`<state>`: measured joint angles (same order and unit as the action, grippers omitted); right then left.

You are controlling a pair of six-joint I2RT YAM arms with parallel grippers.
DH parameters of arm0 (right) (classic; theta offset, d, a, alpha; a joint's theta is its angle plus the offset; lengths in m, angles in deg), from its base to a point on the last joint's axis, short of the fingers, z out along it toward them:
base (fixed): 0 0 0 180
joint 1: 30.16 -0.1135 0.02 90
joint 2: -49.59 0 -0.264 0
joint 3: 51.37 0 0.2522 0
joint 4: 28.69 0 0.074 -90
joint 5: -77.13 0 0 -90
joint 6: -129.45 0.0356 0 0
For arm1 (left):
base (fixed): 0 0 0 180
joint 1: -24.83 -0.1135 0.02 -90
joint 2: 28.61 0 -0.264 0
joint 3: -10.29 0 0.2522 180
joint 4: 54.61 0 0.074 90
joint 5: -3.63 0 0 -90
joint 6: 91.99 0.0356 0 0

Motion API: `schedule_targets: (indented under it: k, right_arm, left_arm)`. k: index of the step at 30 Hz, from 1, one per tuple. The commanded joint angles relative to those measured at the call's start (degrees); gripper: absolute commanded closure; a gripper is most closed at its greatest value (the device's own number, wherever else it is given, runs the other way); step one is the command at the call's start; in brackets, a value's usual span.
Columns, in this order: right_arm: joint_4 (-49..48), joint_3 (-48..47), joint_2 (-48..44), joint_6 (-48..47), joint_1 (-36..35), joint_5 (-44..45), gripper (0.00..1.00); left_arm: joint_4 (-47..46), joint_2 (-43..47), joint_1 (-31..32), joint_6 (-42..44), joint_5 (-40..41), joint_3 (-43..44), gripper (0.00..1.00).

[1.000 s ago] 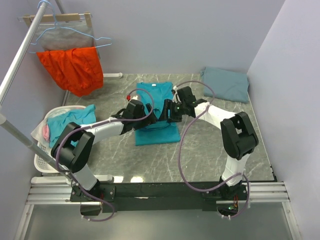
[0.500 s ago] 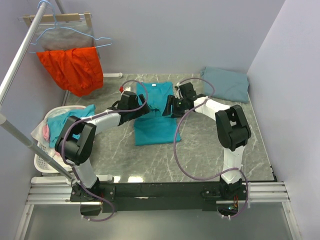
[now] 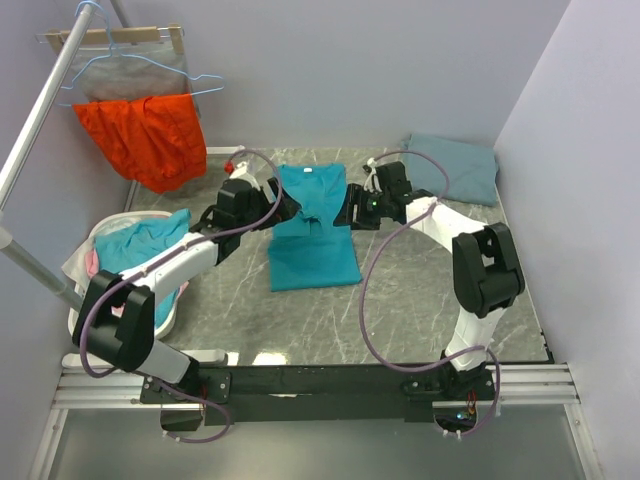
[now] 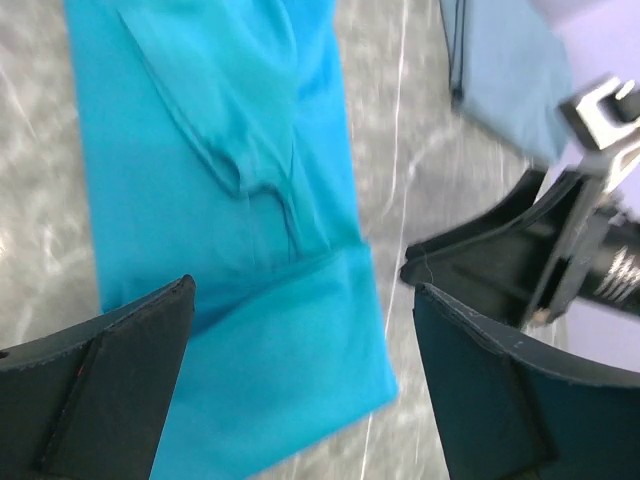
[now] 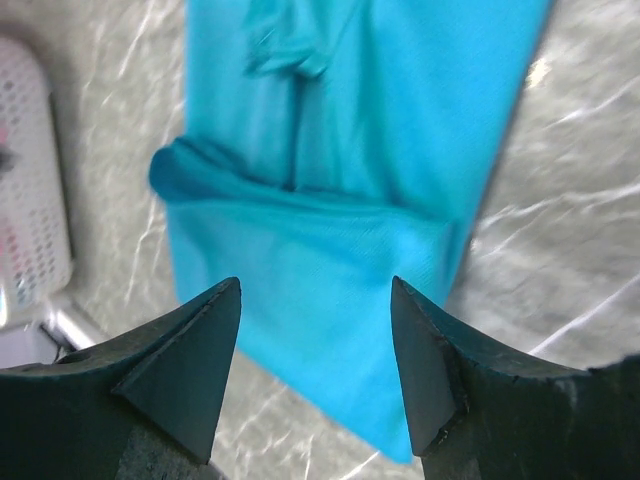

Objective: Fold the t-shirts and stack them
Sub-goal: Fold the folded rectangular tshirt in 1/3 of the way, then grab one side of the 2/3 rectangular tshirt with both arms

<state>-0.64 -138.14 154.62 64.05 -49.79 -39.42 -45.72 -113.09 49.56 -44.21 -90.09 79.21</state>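
Observation:
The near corner (image 3: 274, 288) of the bright teal t-shirt, on the white laundry basket's side, will be gripped by my left gripper.
The bright teal t-shirt (image 3: 312, 245) lies flat mid-table, folded into a narrow strip with its white neck label at the far end and a doubled layer at the near end. It also shows in the left wrist view (image 4: 220, 210) and the right wrist view (image 5: 340, 210). My left gripper (image 3: 284, 207) is open and empty at the shirt's left edge; its jaws (image 4: 305, 345) hover over the doubled part. My right gripper (image 3: 346, 213) is open and empty at the right edge, above the fold (image 5: 315, 335). The slate grey-blue t-shirt (image 3: 455, 166) lies folded at the back right.
An orange-red garment (image 3: 145, 135) hangs on a hanger at the back left. A white laundry basket (image 3: 88, 318) with teal cloth stands at the left table edge. A metal rail (image 3: 45, 110) runs along the left. Walls close the back and right.
Both grippers have moved from the shirt's middle toward its far end and apart to its two side edges. The teal shirt stays flat on the table.

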Motion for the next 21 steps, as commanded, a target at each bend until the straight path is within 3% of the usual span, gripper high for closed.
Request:
schedule_targets:
  k: [1,9,21]
  right_arm:
    - [-2.86,2.96,-2.99,0.27,-1.28,-4.39,0.32]
    - [-4.88,2.88,1.48,0.98,-2.33,-6.33,0.32]
    - [-2.95,-0.20,7.72,-0.34,-2.25,-1.85,0.32]
  left_arm:
    - [-4.97,0.11,0.23,-1.46,-8.30,-6.01,0.04]
    - [-11.21,-7.97,0.14,-2.34,-13.76,-6.90,0.04]
    - [-9.99,-13.68,0.23,1.78,-6.39,-3.13,0.04]
